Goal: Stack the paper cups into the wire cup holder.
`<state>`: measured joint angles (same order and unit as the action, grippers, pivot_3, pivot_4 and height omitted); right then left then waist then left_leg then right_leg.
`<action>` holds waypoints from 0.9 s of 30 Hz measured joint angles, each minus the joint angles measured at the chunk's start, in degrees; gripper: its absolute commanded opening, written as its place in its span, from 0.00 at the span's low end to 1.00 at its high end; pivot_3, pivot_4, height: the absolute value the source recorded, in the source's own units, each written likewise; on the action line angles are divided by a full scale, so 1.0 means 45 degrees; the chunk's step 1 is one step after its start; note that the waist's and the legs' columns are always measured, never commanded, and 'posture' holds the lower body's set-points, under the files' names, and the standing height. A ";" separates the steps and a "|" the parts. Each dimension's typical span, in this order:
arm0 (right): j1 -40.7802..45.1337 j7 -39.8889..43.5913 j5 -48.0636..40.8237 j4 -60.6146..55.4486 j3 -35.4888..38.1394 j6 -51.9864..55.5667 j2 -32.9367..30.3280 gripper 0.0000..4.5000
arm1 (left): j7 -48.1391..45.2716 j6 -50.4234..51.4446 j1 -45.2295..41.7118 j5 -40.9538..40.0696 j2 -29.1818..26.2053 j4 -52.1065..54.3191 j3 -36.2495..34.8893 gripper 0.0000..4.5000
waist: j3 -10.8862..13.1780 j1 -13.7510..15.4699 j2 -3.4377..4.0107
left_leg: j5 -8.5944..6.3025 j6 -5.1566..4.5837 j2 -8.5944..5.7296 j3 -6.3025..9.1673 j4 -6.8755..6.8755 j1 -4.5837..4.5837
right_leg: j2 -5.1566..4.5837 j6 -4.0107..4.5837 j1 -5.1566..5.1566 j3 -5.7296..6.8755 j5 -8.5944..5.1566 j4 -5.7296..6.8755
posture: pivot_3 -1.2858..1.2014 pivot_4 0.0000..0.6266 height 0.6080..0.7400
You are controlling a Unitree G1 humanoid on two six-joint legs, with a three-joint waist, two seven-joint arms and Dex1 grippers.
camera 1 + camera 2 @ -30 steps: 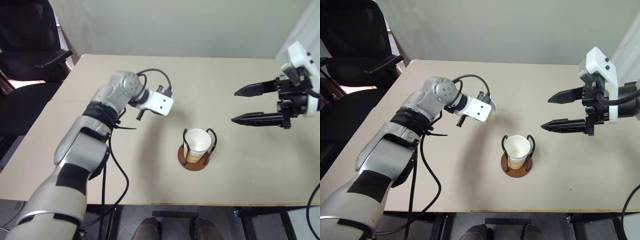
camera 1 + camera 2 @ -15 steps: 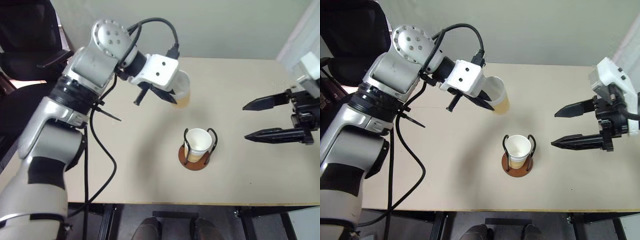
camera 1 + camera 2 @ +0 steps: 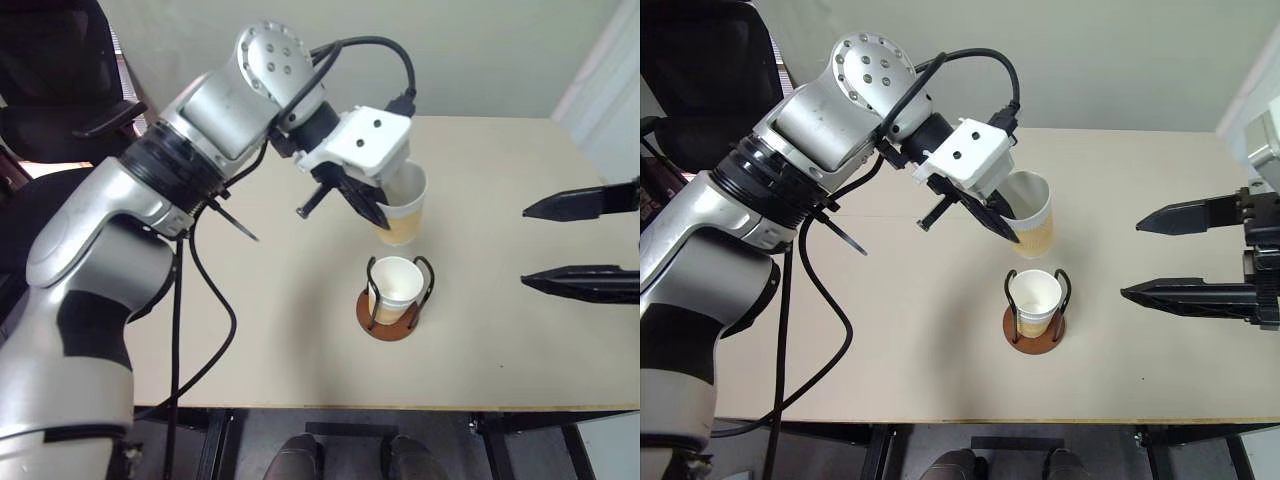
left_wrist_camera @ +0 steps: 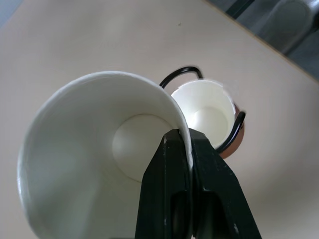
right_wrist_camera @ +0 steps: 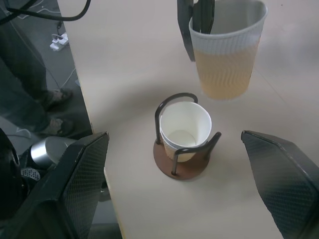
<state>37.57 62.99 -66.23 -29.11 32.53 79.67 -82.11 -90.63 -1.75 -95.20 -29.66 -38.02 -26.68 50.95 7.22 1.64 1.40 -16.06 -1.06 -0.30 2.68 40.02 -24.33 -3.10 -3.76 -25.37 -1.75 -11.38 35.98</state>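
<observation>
I should use my left gripper to release the held paper cup inside the other cup point(image 3: 398, 280) point(image 4: 206, 110) that stands between the black wire loops of the holder.
My left gripper point(image 3: 377, 214) is shut on the rim of a paper cup point(image 3: 404, 206), one finger inside and one outside. That cup hangs upright in the air just behind and above the wire cup holder point(image 3: 386, 328). The left wrist view shows the held cup's white inside point(image 4: 94, 164) with the black fingers point(image 4: 172, 199) pinching its wall. Another paper cup point(image 3: 396, 283) stands inside the holder's two black wire loops on the reddish-brown base. My right gripper point(image 3: 1185, 256) stays open to the right of the holder, well apart from it, pointing toward it.
The beige table point(image 3: 500, 170) has its front edge close below the holder. A black office chair point(image 3: 60, 90) stands off the table's far left corner. In the right wrist view a person's legs point(image 5: 27, 84) stand on the floor beside the table.
My left arm has lifted the cup off the table and carried it right, to just behind the holder. The right gripper has drawn back to the right, still open.
</observation>
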 measured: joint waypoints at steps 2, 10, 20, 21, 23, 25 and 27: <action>-0.0186 -0.0196 -0.0266 -0.0023 0.0464 0.0242 -0.0070 0.98 | -0.0001 0.0181 -0.0001 -0.0386 0.0042 0.0166 0.0215 0.01 | 0.0000 0.0005 -0.0002 | -0.0007 -0.0006 0.0003 -0.0005 0.0000 0.0000 | -0.0015 -0.0011 0.0003 0.0004 -0.0006 -0.0005 | 0.52 0.24 1.00; -0.0946 -0.1025 -0.1054 -0.0204 0.1264 0.0595 -0.0111 0.98 | -0.0003 0.0421 0.0062 -0.0858 0.0284 0.0563 0.0878 0.01 | -0.0003 0.0012 0.0006 | -0.0017 -0.0016 -0.0017 -0.0018 0.0002 0.0011 | -0.0013 -0.0041 0.0015 -0.0003 -0.0017 -0.0007 | 0.52 0.24 1.00; -0.1460 -0.1506 -0.1613 -0.0204 0.1492 0.0536 -0.0217 0.98 | -0.0004 0.0724 0.1243 -0.0526 0.0321 0.1288 0.1701 0.01 | -0.0005 0.0027 0.0013 | -0.0017 -0.0016 -0.0026 -0.0021 0.0019 0.0016 | -0.0007 -0.0057 0.0027 0.0002 -0.0020 0.0002 | 0.52 0.24 1.00; -0.1509 -0.1521 -0.1650 -0.0204 0.1497 0.0535 -0.0229 0.98 | -0.0005 0.0762 0.1296 -0.0477 0.0351 0.1360 0.1701 0.01 | -0.0004 0.0024 0.0014 | -0.0017 -0.0016 -0.0028 -0.0025 0.0022 0.0014 | -0.0002 -0.0057 0.0026 0.0003 -0.0020 0.0002 | 0.52 0.24 1.00; -0.1607 -0.1558 -0.1756 -0.0208 0.1545 0.0534 -0.0254 0.98 | -0.0005 0.0766 0.1362 -0.0273 0.0497 0.1388 0.1688 0.01 | -0.0006 0.0030 0.0014 | -0.0017 -0.0017 -0.0028 -0.0013 0.0017 0.0018 | -0.0010 -0.0060 0.0032 0.0001 -0.0022 -0.0001 | 0.52 0.24 1.00; -0.1723 -0.1627 -0.1779 -0.0207 0.1629 0.0535 -0.0267 0.98 | -0.0005 0.0720 0.1516 0.0036 0.0656 0.1373 0.1674 0.01 | -0.0006 0.0030 0.0015 | -0.0018 -0.0017 -0.0031 -0.0026 0.0017 0.0023 | -0.0002 -0.0060 0.0036 0.0004 -0.0022 0.0002 | 0.52 0.24 1.00; -0.1785 -0.1669 -0.1841 -0.0207 0.1669 0.0535 -0.0302 0.98 | -0.0005 0.0694 0.1634 0.0332 0.0809 0.1351 0.1640 0.05 | -0.0006 0.0032 0.0015 | -0.0018 -0.0017 -0.0027 -0.0027 0.0020 0.0025 | -0.0006 -0.0060 0.0036 0.0000 -0.0022 0.0006 | 0.52 0.24 1.00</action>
<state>29.54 55.48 -74.52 -30.04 40.04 82.08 -83.47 -90.65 1.37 -87.85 -28.16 -34.38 -20.60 58.33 7.19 1.78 1.47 -16.14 -1.14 -0.42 2.56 40.11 -24.21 -3.12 -4.03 -25.21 -1.75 -11.48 36.00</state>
